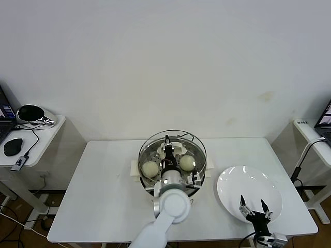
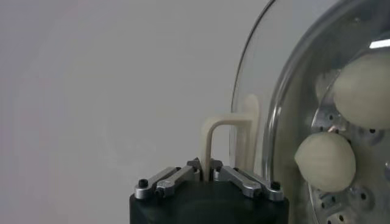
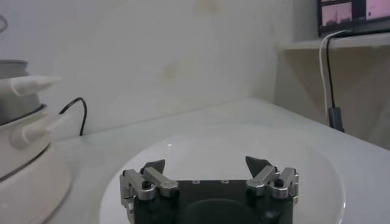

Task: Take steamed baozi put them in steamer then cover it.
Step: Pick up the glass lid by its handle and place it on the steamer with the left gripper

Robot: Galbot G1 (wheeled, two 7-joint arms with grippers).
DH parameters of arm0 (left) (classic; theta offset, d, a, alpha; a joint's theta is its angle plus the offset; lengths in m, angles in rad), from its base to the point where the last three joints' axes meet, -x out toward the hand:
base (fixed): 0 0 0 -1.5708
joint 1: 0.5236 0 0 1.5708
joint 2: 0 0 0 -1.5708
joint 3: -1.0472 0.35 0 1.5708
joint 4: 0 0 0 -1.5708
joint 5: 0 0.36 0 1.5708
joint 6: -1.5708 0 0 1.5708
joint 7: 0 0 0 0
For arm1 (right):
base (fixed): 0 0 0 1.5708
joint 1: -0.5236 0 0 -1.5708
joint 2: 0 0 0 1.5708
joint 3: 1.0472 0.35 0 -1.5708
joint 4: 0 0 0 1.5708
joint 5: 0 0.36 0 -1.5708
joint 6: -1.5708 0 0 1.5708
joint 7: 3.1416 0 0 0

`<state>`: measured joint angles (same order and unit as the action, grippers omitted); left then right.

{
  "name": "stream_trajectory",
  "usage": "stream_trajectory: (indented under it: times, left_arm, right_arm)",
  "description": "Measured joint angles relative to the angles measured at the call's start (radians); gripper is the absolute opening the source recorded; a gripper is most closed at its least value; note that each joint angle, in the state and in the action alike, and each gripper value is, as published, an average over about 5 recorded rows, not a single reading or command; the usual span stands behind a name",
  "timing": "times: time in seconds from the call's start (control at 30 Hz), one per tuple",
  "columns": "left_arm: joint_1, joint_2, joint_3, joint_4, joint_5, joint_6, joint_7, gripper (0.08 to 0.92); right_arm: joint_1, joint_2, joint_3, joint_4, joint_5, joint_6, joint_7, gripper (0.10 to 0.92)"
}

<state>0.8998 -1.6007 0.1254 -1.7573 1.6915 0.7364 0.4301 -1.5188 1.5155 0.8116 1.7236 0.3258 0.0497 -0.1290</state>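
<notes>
The robot's left gripper will release the glass cover on the steamer's round rim, centered (image 1: 172, 165) above the baozi on the tray.
The steamer (image 1: 201, 173) stands in the middle of the table. Two steamed baozi (image 1: 150, 168) (image 1: 187, 162) show on its perforated tray; my arm hides the rest. My left gripper (image 1: 168, 146) is shut on the cover's cream-white bar handle and holds the glass cover (image 1: 178, 135) over the pot. In the left wrist view the fingers (image 2: 183, 175) clamp the handle (image 2: 210, 143), with the cover (image 2: 259, 79) and two baozi (image 2: 326, 161) (image 2: 365, 88) behind the glass. My right gripper (image 1: 253, 207) is open and empty over the white plate; it also shows in the right wrist view (image 3: 206, 164).
A flat white plate (image 1: 232, 181) lies right of the steamer, also in the right wrist view (image 3: 244, 143). The steamer's cream base (image 3: 24, 158) shows there too. A side table with a mouse and cable (image 1: 15, 147) stands at the left; a shelf (image 1: 310, 134) at the right.
</notes>
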Motion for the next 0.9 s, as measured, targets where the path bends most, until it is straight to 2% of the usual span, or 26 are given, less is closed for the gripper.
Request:
stream_trajectory:
  times: [0.9]
  left_arm:
    - [0.012, -0.005, -0.005, 0.037, -0.001, 0.0, 0.025, 0.143]
  right_arm:
    - [0.003, 0.002, -0.003, -0.007, -0.007, 0.006, -0.003, 0.823]
